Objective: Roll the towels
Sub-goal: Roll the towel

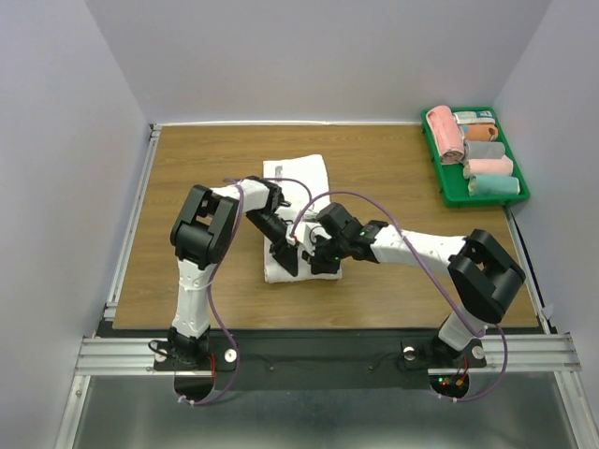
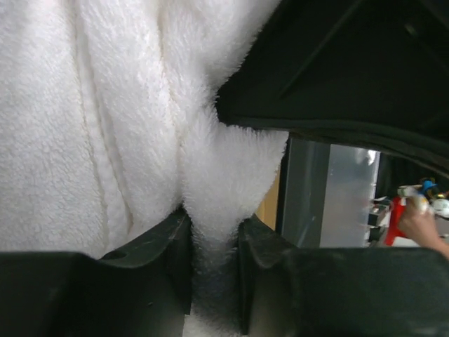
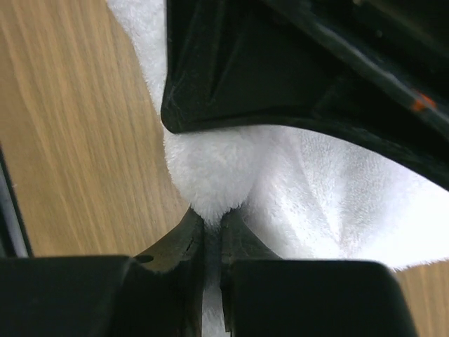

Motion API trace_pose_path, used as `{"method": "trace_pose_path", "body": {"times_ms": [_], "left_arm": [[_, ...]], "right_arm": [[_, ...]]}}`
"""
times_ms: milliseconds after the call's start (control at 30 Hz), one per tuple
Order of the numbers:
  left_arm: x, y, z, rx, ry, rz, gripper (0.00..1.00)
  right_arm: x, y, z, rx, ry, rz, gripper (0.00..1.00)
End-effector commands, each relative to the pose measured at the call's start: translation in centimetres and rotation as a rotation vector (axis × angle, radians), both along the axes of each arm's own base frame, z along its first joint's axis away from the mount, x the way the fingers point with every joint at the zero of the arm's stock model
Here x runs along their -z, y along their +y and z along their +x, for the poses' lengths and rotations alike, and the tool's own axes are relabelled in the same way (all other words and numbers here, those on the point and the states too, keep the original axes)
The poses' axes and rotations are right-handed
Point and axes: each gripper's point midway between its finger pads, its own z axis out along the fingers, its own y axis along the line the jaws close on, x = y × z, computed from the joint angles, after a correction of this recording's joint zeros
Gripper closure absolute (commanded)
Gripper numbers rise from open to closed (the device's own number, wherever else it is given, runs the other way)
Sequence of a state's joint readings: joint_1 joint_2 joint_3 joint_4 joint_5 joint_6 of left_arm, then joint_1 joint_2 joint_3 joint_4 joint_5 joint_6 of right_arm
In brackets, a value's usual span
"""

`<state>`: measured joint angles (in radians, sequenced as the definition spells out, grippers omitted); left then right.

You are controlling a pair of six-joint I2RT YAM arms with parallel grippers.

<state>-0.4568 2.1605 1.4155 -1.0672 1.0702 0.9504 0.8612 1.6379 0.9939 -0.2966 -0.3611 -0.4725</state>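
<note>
The robot's grippers bunch the white towel's near end (image 1: pixel 329 277) close together, and next the left gripper will open and move back toward its base while the right gripper keeps hold of the towel.
A white towel (image 1: pixel 298 187) lies lengthwise on the wooden table (image 1: pixel 187 187), its near end bunched up under both grippers. My left gripper (image 1: pixel 285 258) is shut on a thick fold of the white towel (image 2: pixel 105 126) at that near end, and cloth fills the gap between its jaws (image 2: pixel 212 223). Just to its right, my right gripper (image 1: pixel 324 262) is shut on a pinch of the same near edge of the white towel (image 3: pixel 309 189), with its jaws (image 3: pixel 212 216) nearly touching around the cloth. The two grippers stand close together, each showing as a black shape in the other's wrist view.
A green tray (image 1: pixel 451 195) at the back right corner holds several rolled towels: pink (image 1: pixel 444 133), orange (image 1: pixel 481 132), grey (image 1: pixel 486 149) and pale green (image 1: pixel 493 185). White walls close in the table on three sides. An aluminium rail (image 1: pixel 126 234) runs along the left edge.
</note>
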Motion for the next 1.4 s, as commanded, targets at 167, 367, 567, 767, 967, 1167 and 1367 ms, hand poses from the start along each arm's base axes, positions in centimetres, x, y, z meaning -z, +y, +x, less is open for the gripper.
{"method": "trace_pose_path", "body": {"times_ms": [167,367,567,767,967,1167,1367], "left_arm": [[1.2,3.1,2.3,0.001,-0.277,-0.001,0.26],[-1.1,4.6,3.6,-0.082,-0.341,-0.086,0.21],[-3.6,7.2,5.7,-0.199,-0.412,-0.131,0.21],[-5.1,10.4,7.7,-0.301,-0.523,-0.095,0.23],[-8.9,12.5,8.6,-0.29,-0.971,0.004,0.21],[-9.8,11.4,4.6,-0.125,-1.363,0.071,0.18],[-8.5,7.0,0.0,0.054,-1.523,-0.008,0.19]], "right_arm": [[1.2,-1.6,-2.4,0.02,0.374,0.051,0.99],[0.8,-1.8,-4.2,0.035,0.522,0.045,1.0],[0.9,-1.7,-5.0,0.064,0.668,0.038,0.99],[-0.3,-0.2,-5.0,0.077,0.792,0.07,0.99],[0.7,0.1,-4.1,0.145,0.962,0.062,0.99],[2.2,0.3,-2.7,0.21,1.066,0.05,0.99],[4.2,0.5,-1.8,0.251,1.07,0.0,0.99]]}}
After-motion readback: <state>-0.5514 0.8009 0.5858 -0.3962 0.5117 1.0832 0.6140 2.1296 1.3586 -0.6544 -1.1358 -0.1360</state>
